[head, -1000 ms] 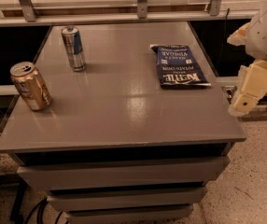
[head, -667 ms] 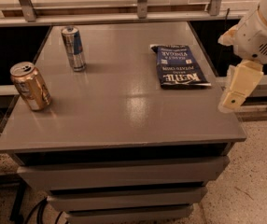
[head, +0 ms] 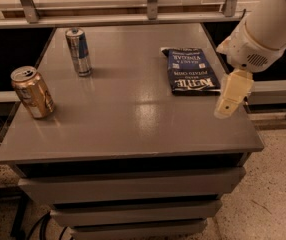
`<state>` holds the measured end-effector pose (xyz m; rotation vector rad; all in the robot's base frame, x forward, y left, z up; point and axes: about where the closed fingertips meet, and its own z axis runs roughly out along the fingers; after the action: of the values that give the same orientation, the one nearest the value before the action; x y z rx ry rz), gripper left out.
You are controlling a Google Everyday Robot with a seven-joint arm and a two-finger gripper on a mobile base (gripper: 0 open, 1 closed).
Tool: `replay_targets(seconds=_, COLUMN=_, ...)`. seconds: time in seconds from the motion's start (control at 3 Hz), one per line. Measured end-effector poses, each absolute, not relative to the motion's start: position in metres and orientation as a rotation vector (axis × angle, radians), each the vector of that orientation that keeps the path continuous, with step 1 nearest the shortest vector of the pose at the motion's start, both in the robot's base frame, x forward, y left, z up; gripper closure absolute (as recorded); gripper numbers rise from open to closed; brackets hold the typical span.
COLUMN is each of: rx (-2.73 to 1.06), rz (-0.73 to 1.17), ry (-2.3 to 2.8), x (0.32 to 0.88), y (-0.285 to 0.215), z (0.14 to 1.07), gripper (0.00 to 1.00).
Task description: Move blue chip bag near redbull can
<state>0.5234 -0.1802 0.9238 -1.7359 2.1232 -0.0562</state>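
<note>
My gripper should next move to the blue chip bag's near end (head: pixel 204 82), on the side that faces my arm, and close there.
The blue chip bag (head: pixel 189 70) lies flat on the grey table (head: pixel 133 119) at the back right, dark navy with white lettering. The redbull can (head: pixel 78 51) stands upright at the back left, slim, blue and silver. My gripper hangs over the table's right edge, just in front of and to the right of the bag, above the surface and not touching it. It holds nothing that I can see.
A gold can (head: pixel 32 92) stands at the table's left edge, in front of the redbull can. A metal rail (head: pixel 148 18) with uprights runs behind the table. Drawers (head: pixel 128 189) sit below the top.
My arm and gripper have moved left and inward, from beyond the table's right edge to over its right edge near the bag. The bag and both cans have not moved.
</note>
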Motion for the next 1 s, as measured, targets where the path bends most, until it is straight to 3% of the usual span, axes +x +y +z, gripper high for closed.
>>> replay_targets(seconds=0.33, rx=-1.701, rz=-0.117, ry=2.124, x=0.5647, y=-0.1741, z=0.8986, gripper=0.0)
replay_targets(seconds=1.0, rx=-1.693, rz=-0.169, ry=2.111, x=0.5735, y=-0.1714, z=0.8952, gripper=0.0)
